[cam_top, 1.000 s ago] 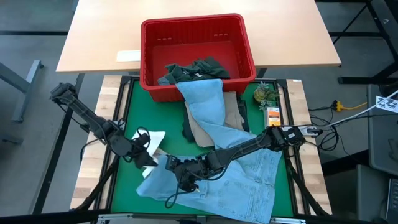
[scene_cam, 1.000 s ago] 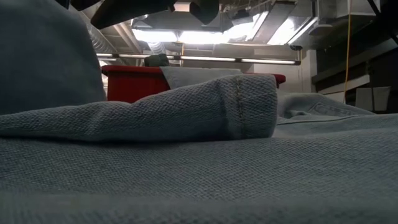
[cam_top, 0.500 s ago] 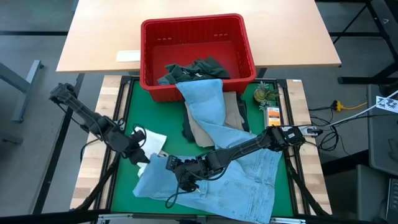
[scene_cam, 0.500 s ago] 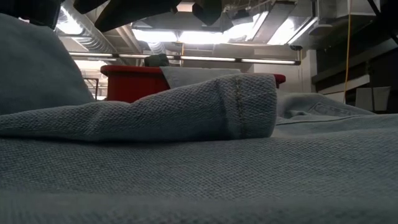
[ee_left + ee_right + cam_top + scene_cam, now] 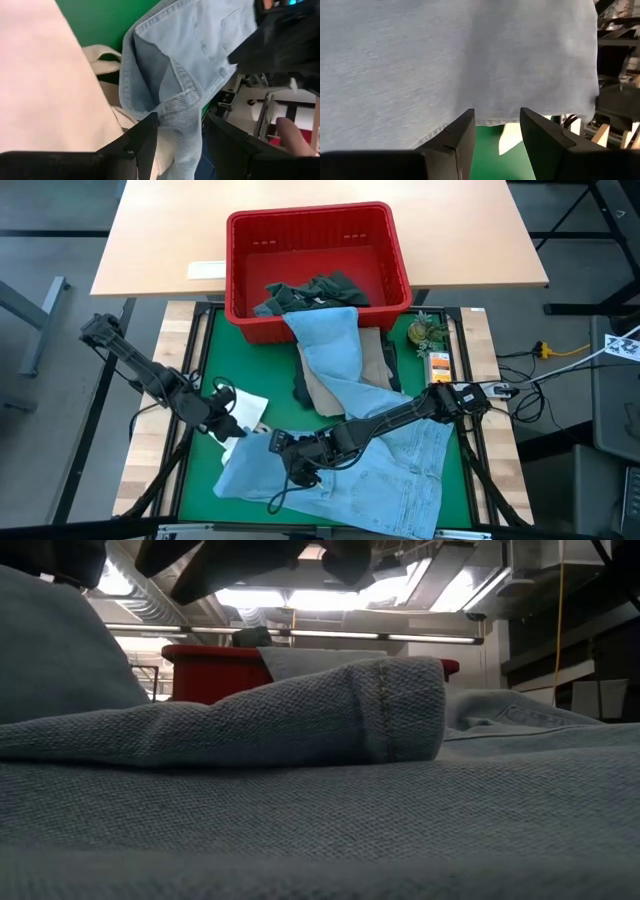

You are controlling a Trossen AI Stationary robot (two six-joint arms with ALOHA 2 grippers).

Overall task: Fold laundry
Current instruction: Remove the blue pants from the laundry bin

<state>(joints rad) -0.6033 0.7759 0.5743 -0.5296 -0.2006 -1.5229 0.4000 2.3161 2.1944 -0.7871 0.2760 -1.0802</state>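
Observation:
The jeans' bunched hem lies loose between the left gripper's spread fingers, so the robot should pinch the hem's stitched corner [image 5: 192, 94] before pulling the jeans' leg over.
Light blue jeans [image 5: 380, 470] lie spread over the near part of the green mat [image 5: 215, 340]. My left gripper [image 5: 232, 427] stands at their left end, over a white tote bag [image 5: 250, 405], open around a bunched part of the denim [image 5: 170, 75]. My right gripper [image 5: 283, 446] stands close beside it over the jeans, with their edge [image 5: 470, 75] at its fingertips. In the low view a folded-over denim part with a seam [image 5: 385, 710] lies on the rest. My left gripper has a bunched fold of the jeans at a stitched edge [image 5: 181, 107] loose between its two open fingers, slanting down from the table's left. The denim runs back between the fingers, several layers thick. My right gripper has the jeans' edge [image 5: 495, 119] between its fingertips, only at their free ends, slanting down from the table's right. The cloth spreads out ahead of the fingers, above the green mat.
A red basket [image 5: 240, 240] at the far side holds a dark green piece [image 5: 315, 290]. A light blue piece [image 5: 330, 345] hangs from it onto a beige piece [image 5: 322, 392]. A small plant [image 5: 428, 332] and an orange packet [image 5: 440, 365] lie at the right edge.
My left gripper has gone a little toward the table's left edge and down, tipping further downward, and the jeans' left end has followed it. In the low view the raised cloth at the left has sunk. The right arm has kept still.

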